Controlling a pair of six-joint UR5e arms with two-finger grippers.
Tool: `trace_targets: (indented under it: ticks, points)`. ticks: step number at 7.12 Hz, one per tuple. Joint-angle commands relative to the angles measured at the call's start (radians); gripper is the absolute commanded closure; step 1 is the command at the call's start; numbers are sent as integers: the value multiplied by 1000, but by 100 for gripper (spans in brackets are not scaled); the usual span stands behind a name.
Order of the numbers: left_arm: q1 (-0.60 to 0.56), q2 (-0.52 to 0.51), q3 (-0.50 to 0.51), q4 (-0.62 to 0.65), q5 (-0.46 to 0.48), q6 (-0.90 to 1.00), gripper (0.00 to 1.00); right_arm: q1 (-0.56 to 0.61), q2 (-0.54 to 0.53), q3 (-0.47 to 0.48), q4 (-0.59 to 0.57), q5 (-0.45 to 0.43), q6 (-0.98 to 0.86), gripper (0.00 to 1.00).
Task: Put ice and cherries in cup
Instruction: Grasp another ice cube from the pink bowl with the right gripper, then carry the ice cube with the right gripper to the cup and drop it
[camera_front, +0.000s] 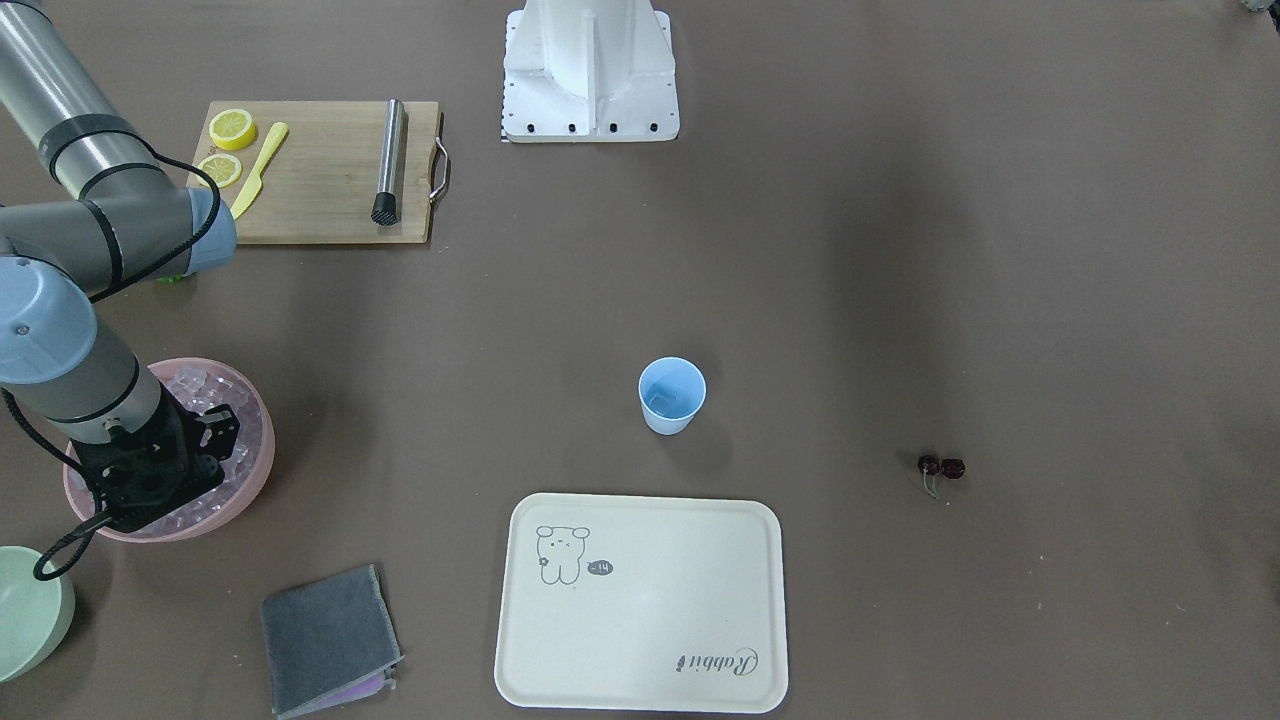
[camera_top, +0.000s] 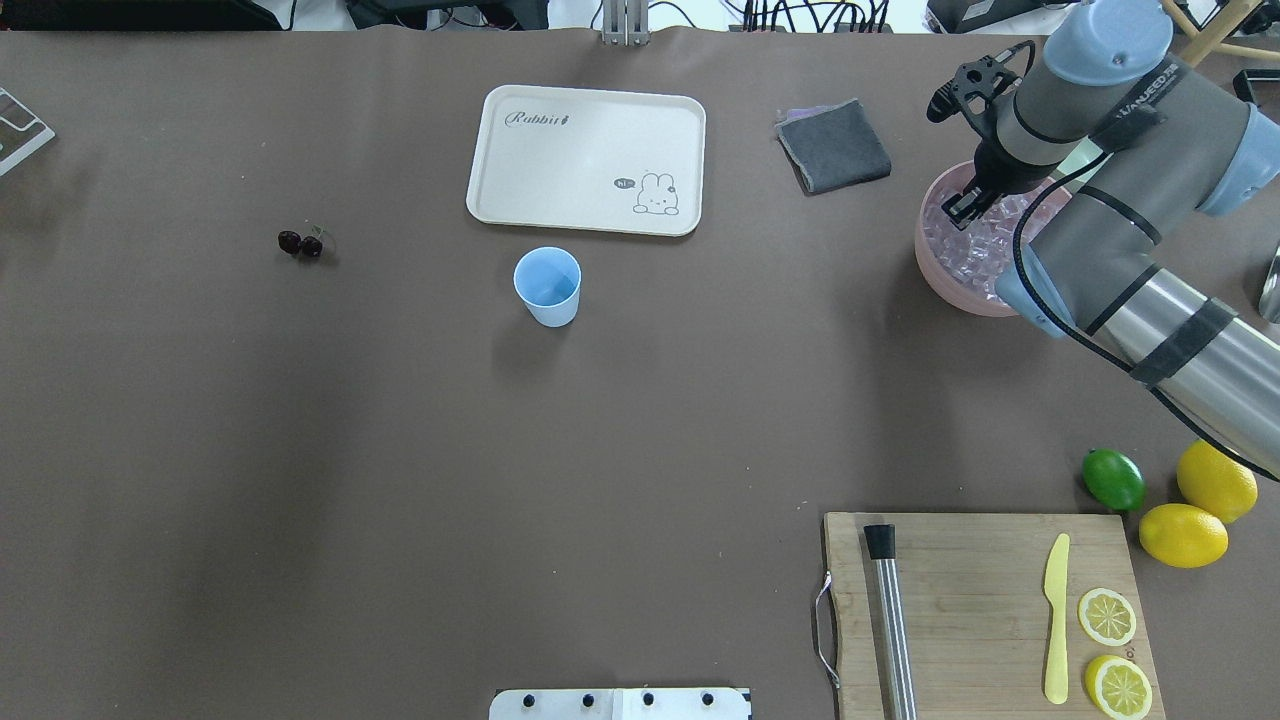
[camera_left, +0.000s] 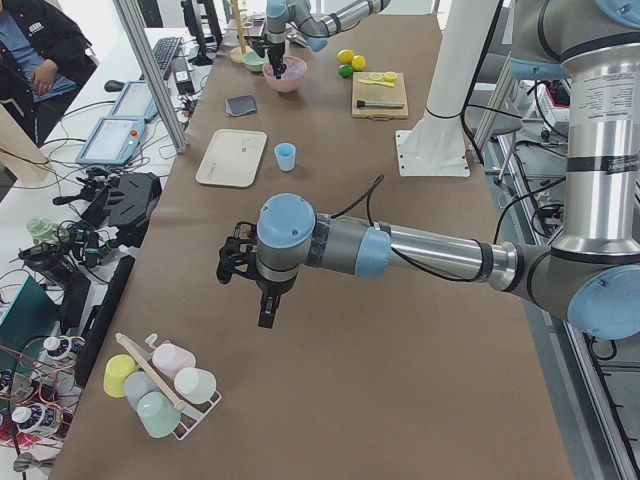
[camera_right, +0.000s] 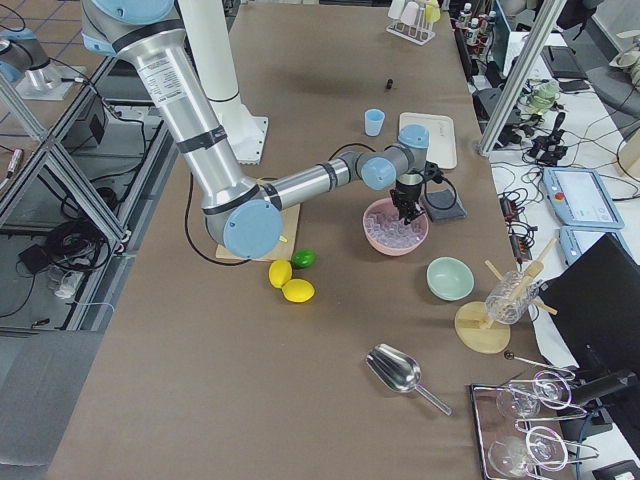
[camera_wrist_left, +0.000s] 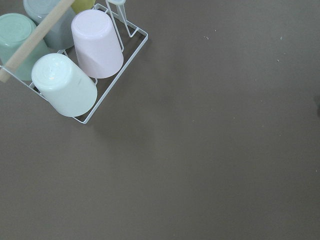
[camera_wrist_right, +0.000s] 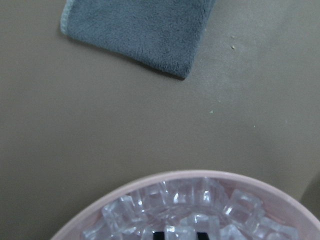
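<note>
I need to release the ice cube with my right gripper beside the ice at the bottom of the light blue cup (camera_front: 669, 398).
The light blue cup (camera_front: 672, 395) stands upright mid-table, also in the overhead view (camera_top: 547, 285). The two dark cherries (camera_front: 941, 467) (camera_top: 300, 243) lie on the table, far from the cup. The ice (camera_wrist_right: 200, 200) fills the pink bowl (camera_top: 935, 275). My right gripper (camera_top: 962, 205) reaches down into the bowl. In the right wrist view its fingertips (camera_wrist_right: 160, 234) stand close together with one ice cube between them. My left gripper (camera_left: 235, 265) hovers over bare table near a cup rack, and I cannot tell whether it is open or shut.
A cream tray (camera_top: 585, 160) lies beyond the cup and a grey cloth (camera_top: 833, 146) beside it. A cutting board (camera_top: 985, 610) holds a muddler, a knife and lemon slices. A lime (camera_top: 1113, 479) and lemons lie nearby. A pale green bowl (camera_front: 30, 610) stands beside the pink bowl.
</note>
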Motion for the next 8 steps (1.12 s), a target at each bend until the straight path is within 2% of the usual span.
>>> trace_targets:
  ticks: [1,2,3,4,6,7,8]
  points:
    - [2,-1,1,0,0,0,2,44,38,98,-184,40,-1,87]
    - [2,-1,3,0,1,0,2,59,87,137,-267,65,2,87]
    - [2,-1,3,0,0,0,2,38,162,137,-332,67,96,87]
    - [0,-1,1,1,0,-2,2,-34,249,119,-335,56,283,88]
    - [0,0,1,1,1,-2,2,-178,463,15,-328,-34,602,88]
    - [0,0,1,1,0,-2,2,-239,580,-94,-323,-68,728,88]
    - [0,0,4,1,1,-2,2,-305,619,-128,-321,-135,810,88]
